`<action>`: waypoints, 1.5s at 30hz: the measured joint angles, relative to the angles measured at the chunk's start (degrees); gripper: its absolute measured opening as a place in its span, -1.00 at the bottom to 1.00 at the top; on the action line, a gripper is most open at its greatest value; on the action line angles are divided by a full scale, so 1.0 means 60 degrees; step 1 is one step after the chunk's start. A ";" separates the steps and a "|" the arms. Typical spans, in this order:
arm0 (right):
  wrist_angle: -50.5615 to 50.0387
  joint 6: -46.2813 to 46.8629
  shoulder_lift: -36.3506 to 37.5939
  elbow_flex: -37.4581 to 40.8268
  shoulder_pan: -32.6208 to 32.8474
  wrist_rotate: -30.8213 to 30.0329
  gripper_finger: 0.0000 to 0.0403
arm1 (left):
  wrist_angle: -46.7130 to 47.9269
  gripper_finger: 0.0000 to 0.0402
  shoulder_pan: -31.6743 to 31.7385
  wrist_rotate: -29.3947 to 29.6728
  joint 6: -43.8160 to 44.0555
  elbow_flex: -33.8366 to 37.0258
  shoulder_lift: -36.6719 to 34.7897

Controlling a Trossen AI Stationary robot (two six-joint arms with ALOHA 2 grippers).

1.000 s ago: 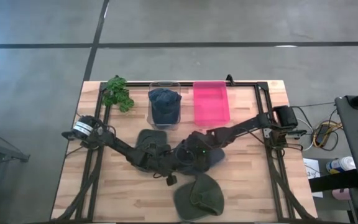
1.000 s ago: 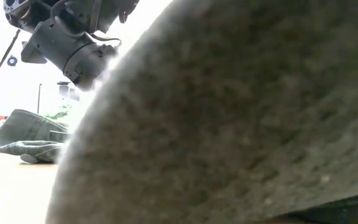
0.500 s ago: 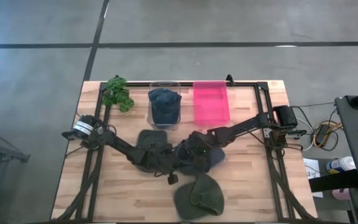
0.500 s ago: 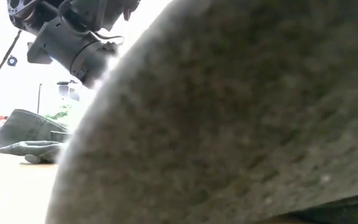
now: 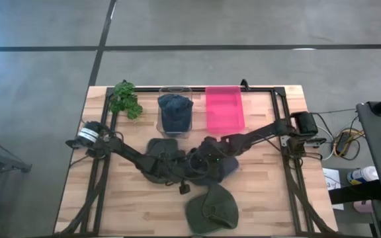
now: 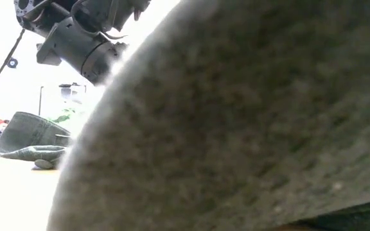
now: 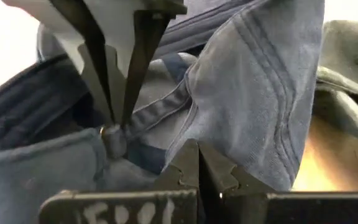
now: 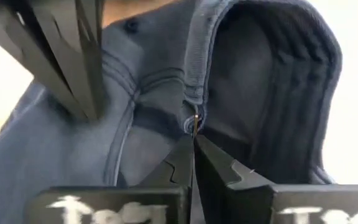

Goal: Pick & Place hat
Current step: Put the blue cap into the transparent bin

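Observation:
The robot's right hand should release the blue cap on the table (image 5: 235, 170) between the pink bin and the near olive-green hat.
A blue cap (image 5: 220, 169) lies mid-table, under both arms. My left gripper (image 7: 197, 163) and my right gripper (image 8: 194, 148) meet over its left part (image 5: 189, 166), each shut on its cloth. In the left wrist view the right gripper's fingers (image 7: 118, 93) show beyond my own. One olive-green hat (image 5: 161, 149) sits on the table under the left arm. Another olive-green hat (image 5: 210, 209) lies at the near edge and fills most of the low view (image 6: 249, 128). A further blue hat (image 5: 175, 110) fills the clear bin. My left gripper pinches a fold of the blue cap's crown cloth (image 7: 199, 138) between its two fingers; the fingers themselves hide how many layers. My right gripper pinches the cap's rim at a small metal piece on its band (image 8: 194, 122), beside the dark hollow inside (image 8: 272, 99).
A pink bin (image 5: 225, 110) stands at the far edge next to the clear bin (image 5: 175, 90). A green plant (image 5: 125, 99) sits at the far left corner. Black frame rails (image 5: 290, 172) run along the table's sides. An arm (image 6: 82, 45) shows at the low view's upper left.
Both grippers have stayed shut on the blue cap and have moved a little toward the far edge. In the low view the arm overhead has shifted rightward and slightly up.

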State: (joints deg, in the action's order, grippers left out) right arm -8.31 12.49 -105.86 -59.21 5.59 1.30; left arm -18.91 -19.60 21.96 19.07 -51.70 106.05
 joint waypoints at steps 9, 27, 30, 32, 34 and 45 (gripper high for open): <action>-0.3356 0.0338 0.1462 -0.0264 -0.0092 -0.0557 -0.96 | 0.0432 -1.00 -0.0039 -0.0040 -0.0647 0.0000 -0.0888; -0.8286 0.3633 0.1882 -0.0989 0.0392 -0.0278 -0.96 | -0.0356 -1.00 0.0488 -0.0292 -0.3182 -0.0850 -0.0322; -0.8125 0.3663 0.1882 -0.1210 0.0904 -0.0294 -0.96 | -0.0732 -1.00 0.0872 -0.0746 -0.3441 -0.0900 -0.0322; -0.7694 0.3407 0.1871 -0.1313 0.1218 -0.0434 -0.96 | -0.0855 -1.00 0.1102 -0.1423 -0.3494 -0.0902 -0.0285; -0.7129 0.3086 0.1868 -0.1462 0.1460 -0.0503 -0.96 | -0.0900 -1.00 0.1256 -0.1782 -0.3480 -0.0912 -0.0139; -0.7418 0.4305 0.1842 -0.1457 0.1730 -0.1195 -0.96 | -0.1096 -1.00 0.1230 -0.2974 -0.3532 -0.1959 0.1543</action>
State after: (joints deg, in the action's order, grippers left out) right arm -52.82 38.32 -94.80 -67.95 15.97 -5.87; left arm -25.49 -12.22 4.11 -2.12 -63.46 115.31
